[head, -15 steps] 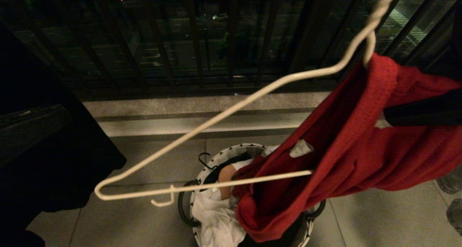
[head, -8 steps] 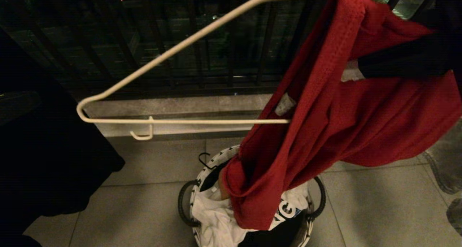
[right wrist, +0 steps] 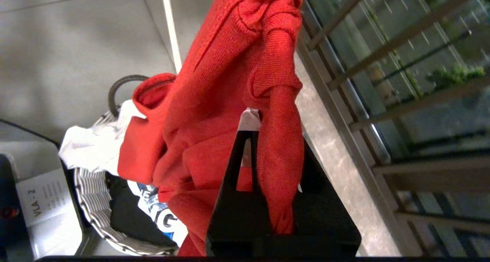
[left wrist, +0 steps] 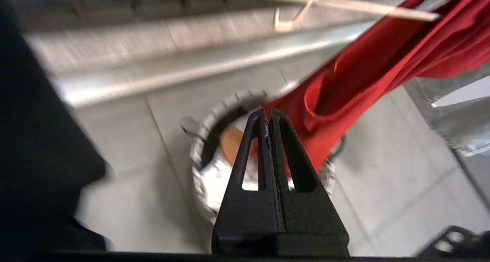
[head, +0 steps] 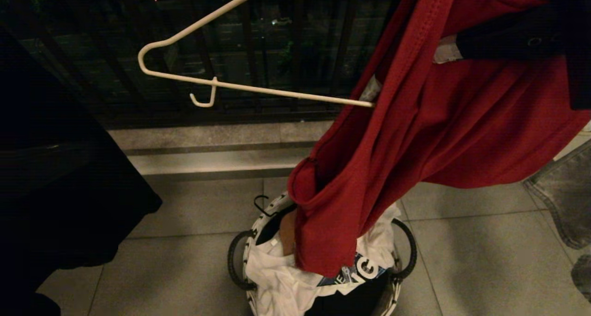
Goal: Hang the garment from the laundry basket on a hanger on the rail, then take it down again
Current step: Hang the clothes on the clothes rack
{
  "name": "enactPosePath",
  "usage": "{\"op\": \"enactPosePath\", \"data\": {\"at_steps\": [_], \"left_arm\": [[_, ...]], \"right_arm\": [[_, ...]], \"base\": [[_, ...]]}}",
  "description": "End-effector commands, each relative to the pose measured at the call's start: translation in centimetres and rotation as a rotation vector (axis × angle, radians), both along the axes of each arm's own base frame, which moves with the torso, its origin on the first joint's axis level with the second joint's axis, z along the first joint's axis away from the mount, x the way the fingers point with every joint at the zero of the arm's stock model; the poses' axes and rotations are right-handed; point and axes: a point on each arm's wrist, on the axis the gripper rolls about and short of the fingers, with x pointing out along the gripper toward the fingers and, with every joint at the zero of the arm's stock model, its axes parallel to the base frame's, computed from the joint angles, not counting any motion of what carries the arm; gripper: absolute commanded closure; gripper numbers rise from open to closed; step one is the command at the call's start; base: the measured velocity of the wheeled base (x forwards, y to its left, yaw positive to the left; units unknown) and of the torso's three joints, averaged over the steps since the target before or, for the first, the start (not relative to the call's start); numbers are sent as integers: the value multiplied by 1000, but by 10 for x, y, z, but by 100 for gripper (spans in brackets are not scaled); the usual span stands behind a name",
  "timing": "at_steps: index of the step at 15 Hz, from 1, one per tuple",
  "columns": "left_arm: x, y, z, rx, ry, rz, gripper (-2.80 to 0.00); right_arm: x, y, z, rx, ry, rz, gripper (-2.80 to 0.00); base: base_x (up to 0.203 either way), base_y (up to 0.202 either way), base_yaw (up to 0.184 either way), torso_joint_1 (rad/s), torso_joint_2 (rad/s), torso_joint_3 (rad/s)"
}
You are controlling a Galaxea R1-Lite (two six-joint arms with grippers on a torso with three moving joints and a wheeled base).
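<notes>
The loose end of the hanger sticks out above the red garment's drooping neckline, so my left gripper should open, grab the neckline's low edge [head: 296, 182] and stretch it wide.
The red garment [head: 443, 136] hangs bunched over the right end of the white wire hanger [head: 258, 88], high above the laundry basket [head: 255, 226]. Its lowest fold dangles just over the basket's contents. My right gripper [head: 450, 52] reaches in from the upper right and is shut on the garment's neck fabric beside the small white label; red cloth fills the gap in the right gripper [right wrist: 273, 136]. The hanger's neck runs out of the top of the head view, and the rail is out of view. My left gripper [left wrist: 267, 114] points toward the basket [left wrist: 214, 116] from the left, shut and holding nothing.
A white T-shirt [head: 277, 279] and dark clothing lie in the basket. Behind it run a stone kerb [head: 208, 145] and a dark balcony railing [head: 295, 52]. A black mass [head: 55, 191] fills the left side. Grey cloth [head: 563, 200] shows at the right edge.
The hanger and garment have risen, and the hanger's free end has swung upward. The garment's lower folds have risen slightly but still hang over the basket. My right gripper has moved up with it.
</notes>
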Motion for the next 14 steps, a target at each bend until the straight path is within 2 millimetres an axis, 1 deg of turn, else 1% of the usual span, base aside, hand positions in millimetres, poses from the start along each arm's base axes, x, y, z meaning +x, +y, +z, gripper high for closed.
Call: {"op": "enactPosePath", "data": {"at_steps": [1,3,7,9,11,12,14], "left_arm": [[10,-20,-8,19,65,3,0],[20,-38,-19,45,125,8,0],[36,-70,-37,-26,276,27,0],[41,-81,-42,-115,274,19,0],[44,-89,-41,-208,209,-6,0],[46,-92,-43,-204,202,-14,0],[46,-93,-40,-210,199,-16,0]], "right_arm": [[1,-6,3,10,-10,-28,0],[0,-13,8,62,-6,-63,0],[0,-14,16,153,-22,-77,0],[1,-13,17,177,-20,-80,0],[1,-13,19,186,-27,-79,0],[2,-12,20,194,-37,-77,0],[2,-12,20,207,-27,-78,0]], "base": [[0,0,0,0,0,0],[0,0,0,0,0,0],[0,0,0,0,0,0],[0,0,0,0,0,0],[0,0,0,0,0,0],[0,0,0,0,0,0],[0,0,0,0,0,0]]}}
